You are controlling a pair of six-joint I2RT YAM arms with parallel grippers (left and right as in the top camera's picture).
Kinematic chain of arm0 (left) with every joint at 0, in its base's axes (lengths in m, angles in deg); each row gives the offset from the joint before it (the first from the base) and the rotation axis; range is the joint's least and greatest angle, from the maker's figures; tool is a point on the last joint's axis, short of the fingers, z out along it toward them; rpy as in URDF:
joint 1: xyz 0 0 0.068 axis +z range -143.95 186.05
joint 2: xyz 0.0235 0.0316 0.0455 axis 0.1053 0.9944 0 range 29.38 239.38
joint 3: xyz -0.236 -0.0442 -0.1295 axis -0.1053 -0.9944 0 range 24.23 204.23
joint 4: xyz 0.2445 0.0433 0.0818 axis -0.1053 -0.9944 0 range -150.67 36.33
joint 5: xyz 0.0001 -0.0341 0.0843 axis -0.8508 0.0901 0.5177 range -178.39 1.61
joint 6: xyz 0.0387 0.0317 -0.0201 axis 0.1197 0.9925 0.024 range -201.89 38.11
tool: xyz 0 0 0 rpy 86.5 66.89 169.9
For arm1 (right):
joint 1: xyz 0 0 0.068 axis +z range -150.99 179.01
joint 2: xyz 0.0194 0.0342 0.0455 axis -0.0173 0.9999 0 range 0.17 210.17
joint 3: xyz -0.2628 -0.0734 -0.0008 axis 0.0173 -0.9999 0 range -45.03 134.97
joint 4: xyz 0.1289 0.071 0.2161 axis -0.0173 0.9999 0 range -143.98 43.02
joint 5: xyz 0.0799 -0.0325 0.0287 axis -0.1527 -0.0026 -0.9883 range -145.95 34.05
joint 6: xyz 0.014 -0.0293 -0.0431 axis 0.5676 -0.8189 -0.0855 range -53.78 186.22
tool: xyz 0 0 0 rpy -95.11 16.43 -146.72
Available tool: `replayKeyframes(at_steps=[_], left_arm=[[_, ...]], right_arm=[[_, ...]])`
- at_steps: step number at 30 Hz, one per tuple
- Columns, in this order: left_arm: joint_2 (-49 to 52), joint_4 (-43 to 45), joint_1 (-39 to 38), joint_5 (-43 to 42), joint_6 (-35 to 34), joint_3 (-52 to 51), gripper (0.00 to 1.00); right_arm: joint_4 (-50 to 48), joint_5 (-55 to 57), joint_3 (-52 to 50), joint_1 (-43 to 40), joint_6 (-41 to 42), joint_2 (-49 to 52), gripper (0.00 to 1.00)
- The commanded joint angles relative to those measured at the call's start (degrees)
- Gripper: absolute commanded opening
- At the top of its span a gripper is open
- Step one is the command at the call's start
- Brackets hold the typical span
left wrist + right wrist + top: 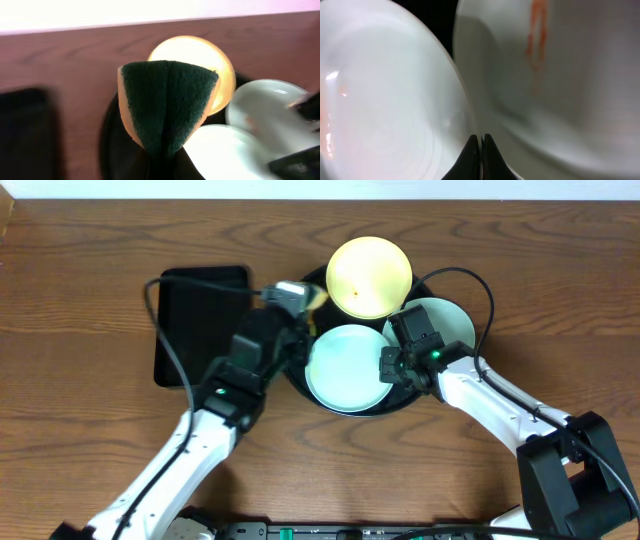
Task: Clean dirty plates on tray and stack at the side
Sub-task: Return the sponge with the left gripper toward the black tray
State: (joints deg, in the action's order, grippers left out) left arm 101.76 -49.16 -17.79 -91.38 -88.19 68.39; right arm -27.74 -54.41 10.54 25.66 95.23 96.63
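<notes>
The front teal plate, still on the round black tray, will be let go by my right gripper on the bare wooden table (514,313) next to the other teal plate.
The round black tray (405,398) holds all three plates. The pale yellow plate (370,275) lies at the back with a small red spot. One teal plate (345,368) lies at the front, the other teal plate (448,323) at the right. My left gripper (305,305) is shut on a folded green-and-yellow sponge (167,105), held above the tray's left rim (117,135); its fingers are hidden under the sponge. My right gripper (388,367) is shut on the front teal plate's right rim (481,142). That plate (385,100) is clean, but the right teal plate (555,65) carries orange-red smears.
A smaller rectangular black tray (195,320) lies left of the round tray, under the left arm's cable. Brown wooden table (90,410) surrounds both trays. The right arm reaches in from the lower right.
</notes>
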Motion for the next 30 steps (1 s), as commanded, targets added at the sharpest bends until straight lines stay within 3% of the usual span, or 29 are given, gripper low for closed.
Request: replayKeyframes(at_steps=[1,7,12,17,23,30], left_arm=[[-4.3,-5.6,7.1,-4.0,-5.4,0.3,0.08],[-5.4,-16.2,22.5,-15.8,-12.8,2.3,0.08],[-3.2,-27.8,32.2,-23.4,-11.1,6.1,0.07],[0.6,-33.7,34.4,-23.6,-7.6,8.4,0.07],[3.8,-33.8,34.4,-23.6,-6.4,8.4,0.07],[3.8,-35.0,34.4,-23.6,-6.4,8.4,0.08]], right_arm=[[2.8,8.3,5.3,1.2,-4.4,-3.5,0.01],[5.4,18.8,13.3,4.1,-18.0,-7.7,0.01],[2.7,39.0,15.5,11.3,-34.6,-8.0,0.01],[-2.4,57.5,15.5,19.2,-42.6,-8.0,0.01],[-6.6,69.9,15.5,26.4,-43.6,-8.0,0.01],[-7.3,70.2,15.5,28.2,-39.0,-8.0,0.01]])
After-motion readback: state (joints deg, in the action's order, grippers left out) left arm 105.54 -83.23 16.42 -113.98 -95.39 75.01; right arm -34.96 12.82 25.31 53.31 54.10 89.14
